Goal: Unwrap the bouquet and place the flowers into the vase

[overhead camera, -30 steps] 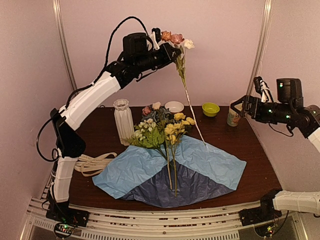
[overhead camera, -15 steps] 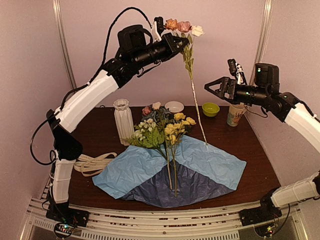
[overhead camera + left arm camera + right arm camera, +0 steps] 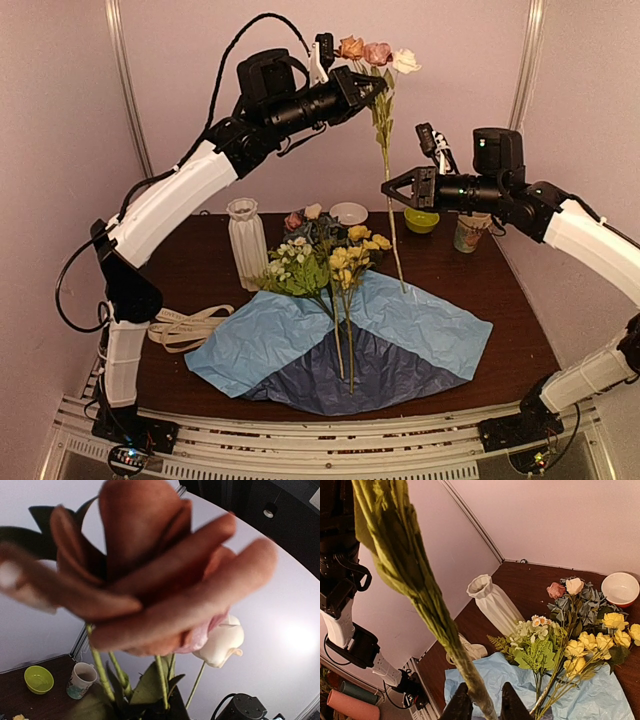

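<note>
I should hold the rose sprig with my right gripper while my left gripper, which holds it just under its blooms, takes the stem [image 3: 386,160] below the leaves.
My left gripper [image 3: 366,86] is raised high and shut on a rose sprig just under its orange, pink and white blooms [image 3: 376,52]; the orange rose [image 3: 150,565] fills the left wrist view. The long stem [image 3: 392,225] hangs down over the paper. My right gripper [image 3: 388,188] is shut on that stem [image 3: 420,585] partway down, its fingertips [image 3: 460,705] on either side. The other flowers [image 3: 322,258] lie on the unfolded blue paper [image 3: 420,325]. The white ribbed vase [image 3: 246,240] stands upright to their left, empty as far as I can see.
A cream ribbon [image 3: 186,326] lies loose at the left of the paper. A white bowl [image 3: 348,213], a green bowl [image 3: 421,218] and a patterned mug [image 3: 467,232] stand along the back of the dark table [image 3: 200,270].
My right arm has swung in from the right to the hanging stem and its jaws have closed round it. The left arm has lifted the roses slightly up and right.
</note>
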You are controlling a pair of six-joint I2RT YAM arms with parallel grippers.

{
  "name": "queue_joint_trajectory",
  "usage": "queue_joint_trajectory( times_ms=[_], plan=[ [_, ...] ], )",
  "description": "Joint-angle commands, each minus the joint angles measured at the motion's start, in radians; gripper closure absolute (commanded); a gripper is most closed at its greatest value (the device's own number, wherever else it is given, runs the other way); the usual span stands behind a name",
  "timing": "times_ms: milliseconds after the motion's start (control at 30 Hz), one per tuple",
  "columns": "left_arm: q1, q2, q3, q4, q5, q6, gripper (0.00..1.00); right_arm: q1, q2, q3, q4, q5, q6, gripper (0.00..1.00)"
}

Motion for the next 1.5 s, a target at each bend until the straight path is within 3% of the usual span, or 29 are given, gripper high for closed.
queue_joint_trajectory(
  times_ms=[0,100,133,200,267,367,433,600,800,1000,1167,1467],
  plan=[
    [-0.004,-0.052,-0.021,0.041,0.012,-0.005,1.0,0.002,-0.016,0.003,0.045,0.014,0.024,0.86],
    [-0.005,-0.058,-0.034,0.041,0.01,-0.001,1.0,0.002,-0.03,0.004,0.062,0.014,0.038,1.0],
    [-0.005,-0.064,-0.041,0.041,0.011,0.005,1.0,0.002,-0.036,0.005,0.069,0.014,0.045,1.0],
    [-0.006,-0.087,-0.074,0.035,0.004,0.023,0.81,0.003,-0.044,0.015,0.084,0.015,0.061,1.0],
    [-0.006,-0.126,-0.139,0.026,-0.002,0.051,0.52,0.002,-0.042,0.038,0.088,0.018,0.073,1.0],
    [-0.009,-0.201,-0.257,0.0,-0.026,0.092,0.23,0.001,-0.029,0.096,0.072,0.021,0.084,1.0],
    [-0.012,-0.248,-0.334,-0.03,-0.045,0.118,0.15,0.001,-0.02,0.138,0.057,0.024,0.087,1.0],
    [-0.037,-0.317,-0.442,-0.1,-0.071,0.185,0.23,0.001,0.0,0.222,0.031,-0.033,0.088,1.0],
    [-0.086,-0.259,-0.354,-0.104,-0.035,0.245,0.41,0.002,-0.002,0.223,-0.017,-0.096,0.068,1.0],
    [-0.109,-0.206,-0.293,-0.071,-0.004,0.258,0.48,0.004,-0.011,0.218,-0.073,-0.113,0.041,1.0],
    [-0.111,-0.202,-0.296,-0.072,-0.007,0.268,0.66,0.005,-0.034,0.199,-0.08,-0.119,0.036,1.0],
    [-0.116,-0.178,-0.27,-0.073,-0.003,0.257,0.74,0.013,-0.05,0.199,-0.113,-0.144,0.011,1.0]
  ],
)
